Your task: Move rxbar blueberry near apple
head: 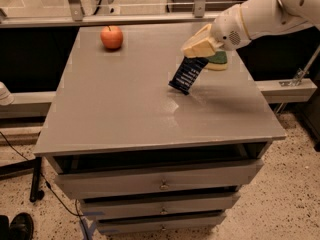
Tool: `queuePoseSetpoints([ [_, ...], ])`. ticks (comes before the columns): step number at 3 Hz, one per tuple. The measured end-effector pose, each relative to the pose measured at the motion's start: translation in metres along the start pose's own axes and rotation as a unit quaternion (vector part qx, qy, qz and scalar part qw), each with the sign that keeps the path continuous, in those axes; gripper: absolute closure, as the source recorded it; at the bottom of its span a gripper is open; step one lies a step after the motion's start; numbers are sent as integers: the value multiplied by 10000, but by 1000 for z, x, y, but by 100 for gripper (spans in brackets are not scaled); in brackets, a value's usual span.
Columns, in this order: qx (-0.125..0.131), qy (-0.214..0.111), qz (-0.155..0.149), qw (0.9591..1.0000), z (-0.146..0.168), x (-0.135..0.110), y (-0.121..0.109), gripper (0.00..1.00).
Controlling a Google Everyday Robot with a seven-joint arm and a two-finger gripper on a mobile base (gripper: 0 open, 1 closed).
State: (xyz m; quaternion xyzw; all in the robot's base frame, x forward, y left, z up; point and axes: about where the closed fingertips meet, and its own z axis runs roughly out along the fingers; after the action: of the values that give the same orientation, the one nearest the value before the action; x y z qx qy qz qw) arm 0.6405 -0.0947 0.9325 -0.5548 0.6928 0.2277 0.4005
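The rxbar blueberry will slip out of my gripper before the fingers open. It will drop onto the table (169,67) between the apple and sponge, closer to the sponge. The bar now hangs tilted above the table.
The rxbar blueberry (187,75) is a dark navy wrapper with white print. It hangs tilted from my gripper (196,51), lifted above the grey table top (140,109) right of centre. My gripper is shut on the bar's upper end; its cream fingers (199,44) point down and left from the white arm. The apple (112,37), red-orange and round with a short stem, sits near the table's far left corner, well apart from the bar.
A green-and-yellow sponge (218,60) lies on the table just behind the gripper, partly hidden by it. The table has drawers (160,181) below its front edge. A metal rail (130,18) runs behind the table.
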Motion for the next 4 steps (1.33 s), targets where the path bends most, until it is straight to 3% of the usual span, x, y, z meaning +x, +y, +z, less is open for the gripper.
queuePoseSetpoints([
  [2,-112,-171,-453,9988,45,-23,-45,100],
  [4,-102,-526,-810,9953,84,-67,-90,100],
])
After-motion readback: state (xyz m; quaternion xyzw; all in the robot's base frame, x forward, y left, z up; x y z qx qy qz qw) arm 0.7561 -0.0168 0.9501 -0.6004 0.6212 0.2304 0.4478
